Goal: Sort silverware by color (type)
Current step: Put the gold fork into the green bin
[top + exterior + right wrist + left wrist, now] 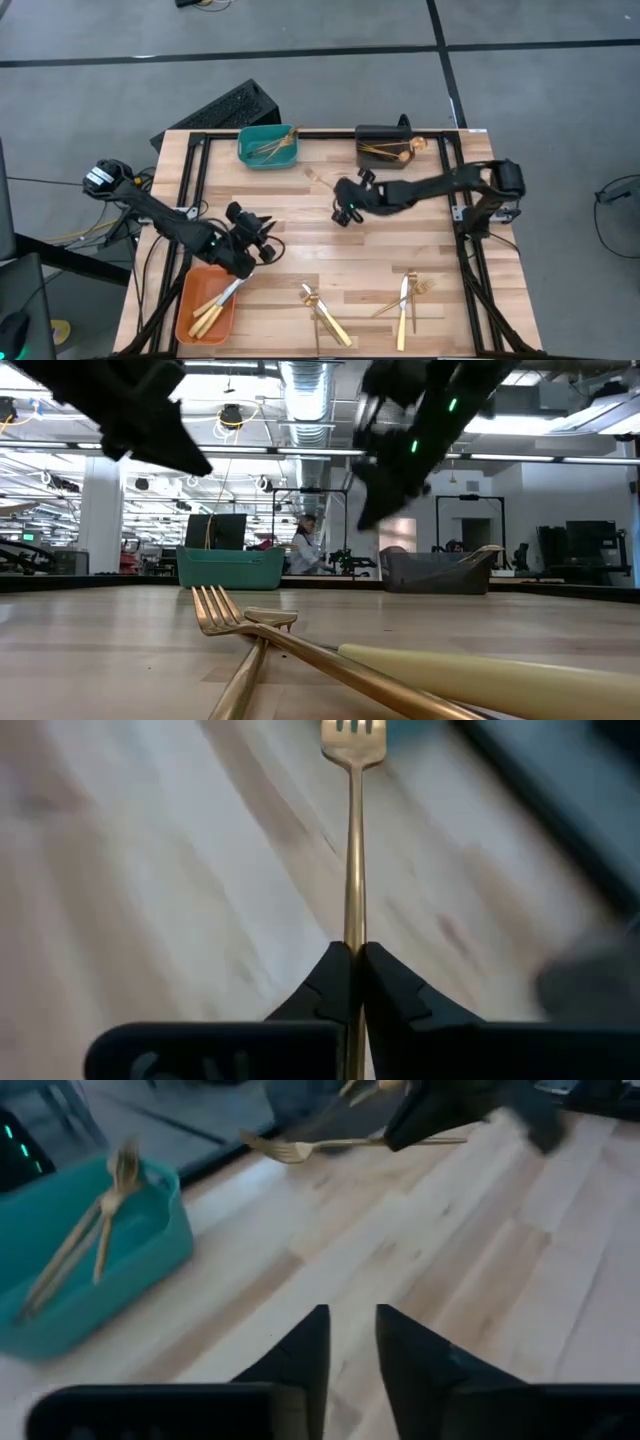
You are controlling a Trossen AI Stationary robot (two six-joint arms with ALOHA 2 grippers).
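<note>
The robot's right gripper will release the gold fork into the left gripper above the bare wood between the grippers [313, 214]. The fork now hangs over the table's middle.
My right gripper [345, 207] hangs over the middle of the table, shut on a gold fork [353, 840] whose tines [353, 738] point away from it toward the teal bin [267, 146]. The same fork [340, 1145] shows in the left wrist view. Above the table's near left, beside the orange bin [207, 303], my left gripper [352, 1350] is slightly open and holds nothing. Forks lie in the teal bin [90, 1270]. The dark grey bin [385, 148] holds gold pieces, and knives lie in the orange bin. Loose silverware [325, 312] lies near the front edge. My right gripper pinches the fork's handle [353, 942] between its two fingers. The fork runs straight out ahead along the fingers, tines foremost. It is lifted clear of the table and sits roughly level [420, 1142].
More loose silverware [405, 298] lies at the near right. In the low view a fork [240, 615] and a cream knife handle [500, 675] lie close to the front edge. A black frame [190, 180] borders the table. Bare wood lies between the two grippers.
</note>
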